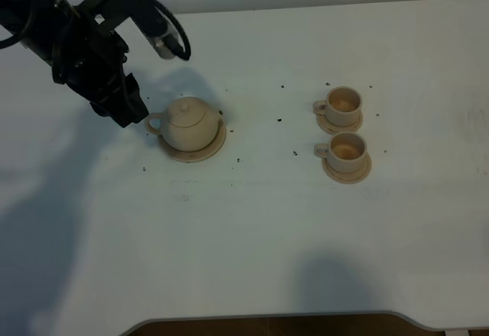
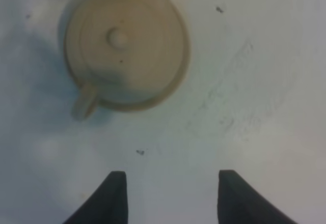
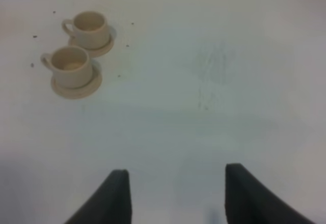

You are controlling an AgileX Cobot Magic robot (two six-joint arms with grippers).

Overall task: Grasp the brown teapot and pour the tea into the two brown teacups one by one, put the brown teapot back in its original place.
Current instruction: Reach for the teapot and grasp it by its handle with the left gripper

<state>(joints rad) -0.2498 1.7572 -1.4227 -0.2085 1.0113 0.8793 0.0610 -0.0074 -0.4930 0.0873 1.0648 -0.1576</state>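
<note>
The brown teapot's loop handle (image 1: 152, 124) (image 2: 84, 103), on the side away from its spout, should be gripped next by my left gripper, which needs to go there and close.
The brown teapot (image 1: 187, 122) stands upright with its lid on, on its wide tan saucer (image 1: 215, 147), the original place, left of the table's middle. My left gripper (image 1: 131, 111) hovers just left of the pot's loop handle (image 1: 154, 124), apart from it. In the left wrist view the teapot (image 2: 125, 51) lies beyond the open gripper (image 2: 172, 183), with nothing between the fingers. The two brown teacups (image 1: 342, 105) (image 1: 346, 150) sit on their small saucers at the right, one behind the other. In the right wrist view my right gripper (image 3: 177, 180) is open and empty, well away from the teacups (image 3: 90, 28) (image 3: 71, 66).
Small dark specks (image 1: 280, 120) are scattered over the white table between the pot and the cups. The table's front edge (image 1: 267, 319) runs along the bottom. The right arm does not show in the exterior high view.
</note>
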